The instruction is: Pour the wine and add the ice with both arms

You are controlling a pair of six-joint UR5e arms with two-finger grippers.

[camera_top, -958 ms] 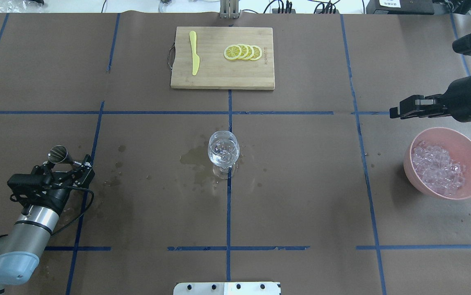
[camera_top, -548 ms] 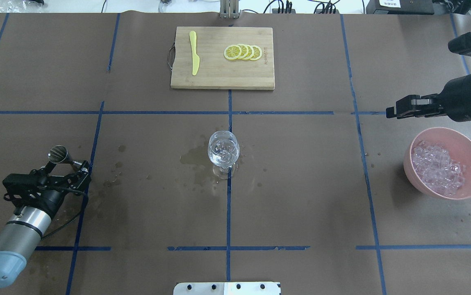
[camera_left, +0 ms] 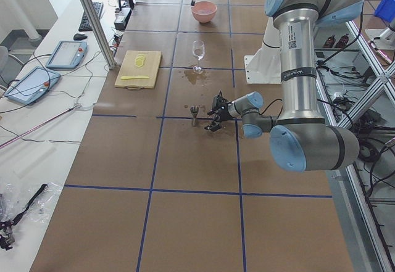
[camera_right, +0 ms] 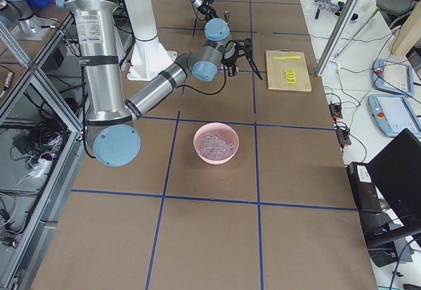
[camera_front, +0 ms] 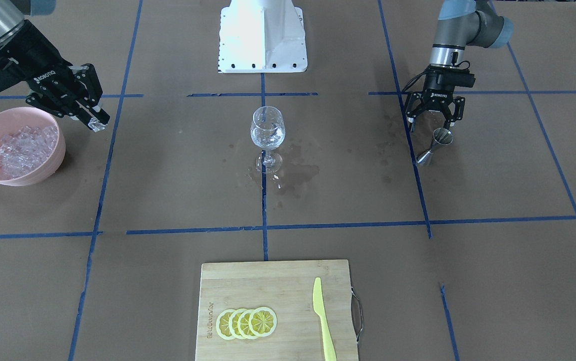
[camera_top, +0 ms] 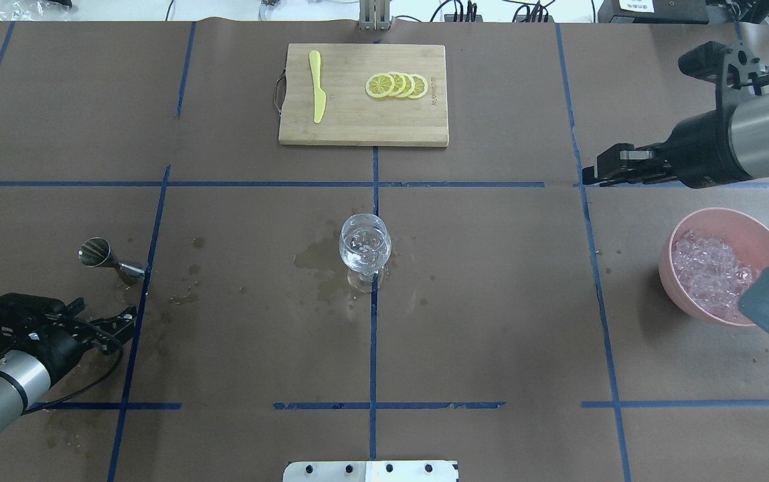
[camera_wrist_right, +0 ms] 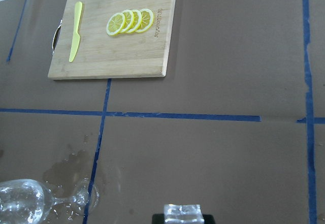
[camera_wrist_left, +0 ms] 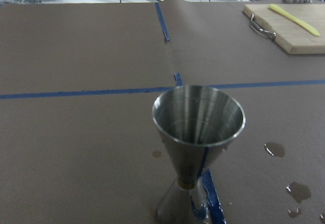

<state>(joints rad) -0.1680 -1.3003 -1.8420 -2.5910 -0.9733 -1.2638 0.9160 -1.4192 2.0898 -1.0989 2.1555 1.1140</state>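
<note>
The robot's right gripper will release the ice cube inside the wine glass (camera_front: 266, 131) (camera_wrist_right: 21, 203) that stands in the middle of the table.
The wine glass (camera_top: 365, 244) stands at the table's middle with clear cubes and a little liquid in it; it also shows in the front view (camera_front: 267, 131). My right gripper (camera_top: 591, 175) is shut on one ice cube (camera_front: 98, 125), held in the air left of the pink bowl (camera_top: 669, 268) of ice (camera_top: 712, 271). The cube (camera_wrist_right: 184, 213) shows between the fingertips in the right wrist view. My left gripper (camera_top: 106, 314) is open and empty, a short way back from the steel jigger (camera_top: 100, 254), which stands upright (camera_wrist_left: 198, 132).
A bamboo cutting board (camera_top: 357, 130) lies at the far middle with lemon slices (camera_top: 396, 86) and a yellow knife (camera_top: 317, 87). A wet patch (camera_top: 317, 258) spreads around the glass's foot, with drops near the jigger. The white base block (camera_front: 262, 35) is at the robot's side.
My left gripper has let go of the jigger and drawn back toward the robot; the jigger stays standing. My right gripper has moved toward the table's middle with the cube.
</note>
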